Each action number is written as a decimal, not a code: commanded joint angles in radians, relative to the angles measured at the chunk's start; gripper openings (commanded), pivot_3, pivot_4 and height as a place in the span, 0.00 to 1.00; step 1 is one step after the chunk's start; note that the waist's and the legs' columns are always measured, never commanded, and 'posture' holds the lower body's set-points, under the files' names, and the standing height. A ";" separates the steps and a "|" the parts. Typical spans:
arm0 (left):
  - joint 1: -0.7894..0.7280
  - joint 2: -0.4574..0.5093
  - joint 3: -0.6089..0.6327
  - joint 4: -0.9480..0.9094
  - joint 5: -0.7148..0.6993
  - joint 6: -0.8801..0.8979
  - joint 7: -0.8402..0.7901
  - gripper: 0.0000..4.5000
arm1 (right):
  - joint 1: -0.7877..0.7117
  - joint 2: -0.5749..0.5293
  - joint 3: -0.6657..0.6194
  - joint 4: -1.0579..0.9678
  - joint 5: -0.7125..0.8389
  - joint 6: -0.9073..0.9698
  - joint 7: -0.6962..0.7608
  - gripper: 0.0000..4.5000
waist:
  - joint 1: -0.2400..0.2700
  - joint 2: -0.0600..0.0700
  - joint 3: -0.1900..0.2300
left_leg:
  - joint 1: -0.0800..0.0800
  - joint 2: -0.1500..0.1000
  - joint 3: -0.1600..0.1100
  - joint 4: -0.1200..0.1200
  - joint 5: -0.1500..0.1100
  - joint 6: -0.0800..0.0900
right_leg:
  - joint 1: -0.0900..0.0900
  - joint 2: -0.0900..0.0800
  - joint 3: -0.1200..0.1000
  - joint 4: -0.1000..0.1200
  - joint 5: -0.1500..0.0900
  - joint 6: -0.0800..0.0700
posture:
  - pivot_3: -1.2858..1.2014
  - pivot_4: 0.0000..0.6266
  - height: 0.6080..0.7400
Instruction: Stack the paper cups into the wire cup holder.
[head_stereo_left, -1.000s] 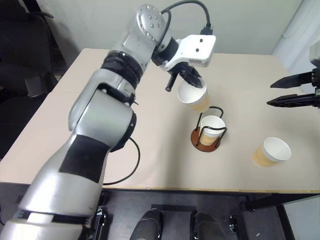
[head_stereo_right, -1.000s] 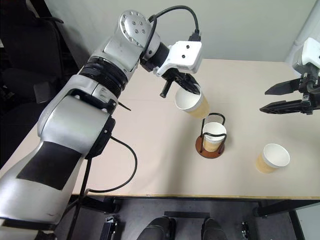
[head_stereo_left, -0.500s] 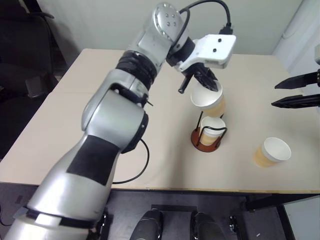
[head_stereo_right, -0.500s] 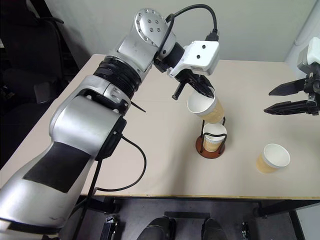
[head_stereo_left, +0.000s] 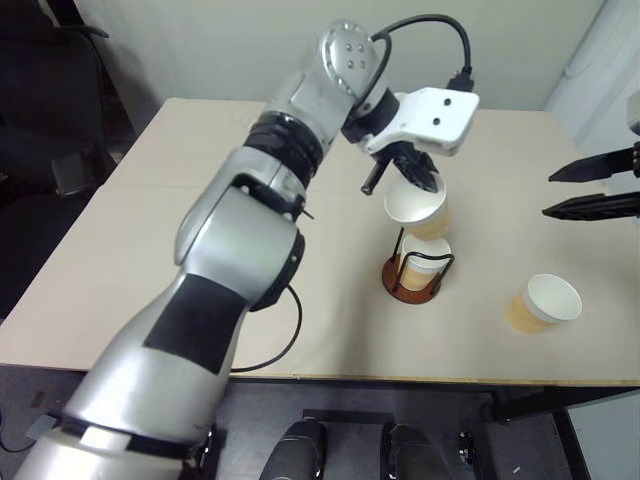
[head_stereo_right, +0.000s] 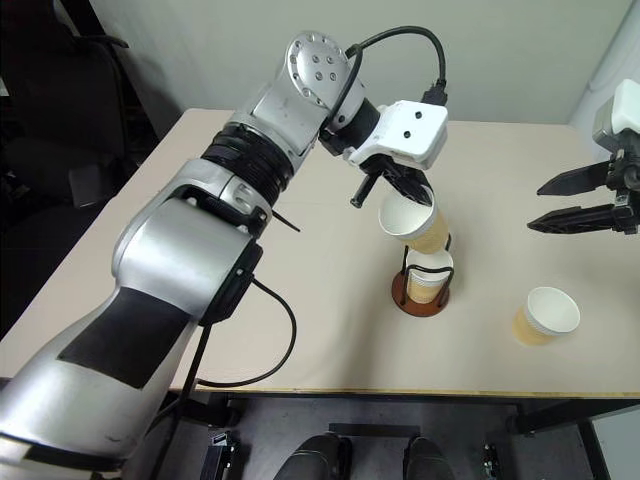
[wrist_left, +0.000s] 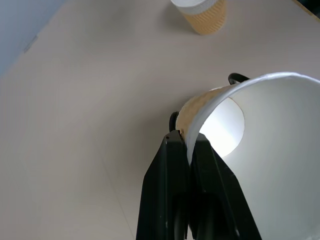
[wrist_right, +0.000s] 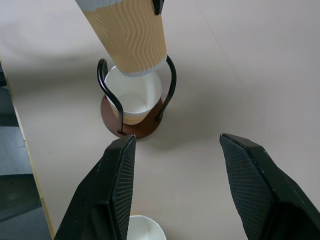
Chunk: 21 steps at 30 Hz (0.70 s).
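I will use my left gripper to set the tan paper cup inside the second paper cup in the wire cup holder (head_stereo_left: 424, 247) (wrist_left: 214, 115) and let go of it there.
My left gripper (head_stereo_left: 420, 176) is shut on the rim of a tan paper cup (head_stereo_left: 414, 206), one finger inside and one outside (wrist_left: 176, 200). The cup hangs tilted just above the wire cup holder (head_stereo_left: 396, 286), its bottom near the top of the wire loops (wrist_right: 171, 75). A second paper cup (head_stereo_left: 425, 256) sits upright inside the holder. A third paper cup (head_stereo_left: 543, 303) stands on the table to the right, near the front edge. My right gripper (head_stereo_left: 547, 195) hovers open and holds nothing, off to the right above the table.
The light beige table (head_stereo_left: 200, 210) carries only the holder and the cups. A black cable (head_stereo_left: 270, 350) loops off my left arm over the front edge. A dark chair (head_stereo_left: 50, 120) stands beyond the table's left side.
My left gripper has carried the held cup to the right and slightly down, from beside the holder to just above it. The right gripper has stayed put.
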<state>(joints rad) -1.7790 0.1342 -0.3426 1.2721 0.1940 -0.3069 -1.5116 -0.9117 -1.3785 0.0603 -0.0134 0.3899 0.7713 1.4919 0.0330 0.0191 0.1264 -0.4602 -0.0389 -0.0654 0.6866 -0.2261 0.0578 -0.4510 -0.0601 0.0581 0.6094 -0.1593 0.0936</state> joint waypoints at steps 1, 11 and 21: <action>-0.008 -0.009 0.024 -0.013 0.001 -0.014 0.014 0.01 | -0.002 -0.032 -0.052 -0.025 0.010 0.007 0.004 0.59 | 0.000 0.000 0.000 | 0.000 0.000 0.000 0.000 0.000 0.000 | 0.000 0.000 0.000 0.000 0.000 0.000 | 0.52 0.24 1.00; 0.010 -0.025 0.016 -0.011 0.035 -0.036 0.031 0.01 | 0.024 -0.038 -0.070 -0.044 0.025 0.024 -0.005 0.59 | 0.000 0.000 0.000 | 0.000 0.000 0.000 0.004 -0.001 0.001 | 0.001 0.000 0.000 0.001 0.000 0.001 | 0.52 0.24 1.00; 0.026 -0.034 0.015 -0.006 0.065 -0.045 0.048 0.01 | 0.029 -0.023 -0.085 -0.057 0.041 0.042 -0.015 0.59 | 0.000 0.000 0.000 | 0.000 0.000 0.000 0.011 -0.002 0.003 | 0.004 0.000 0.000 0.001 0.001 0.000 | 0.52 0.24 1.00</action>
<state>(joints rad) -1.7413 0.1034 -0.3315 1.2749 0.2535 -0.3422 -1.4754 -0.8696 -1.3881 0.0212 -0.0523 0.4141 0.8074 1.4834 0.0328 0.0193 0.1263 -0.4603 -0.0391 -0.0651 0.6977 -0.2282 0.0610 -0.4472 -0.0597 0.0581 0.6100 -0.1581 0.0928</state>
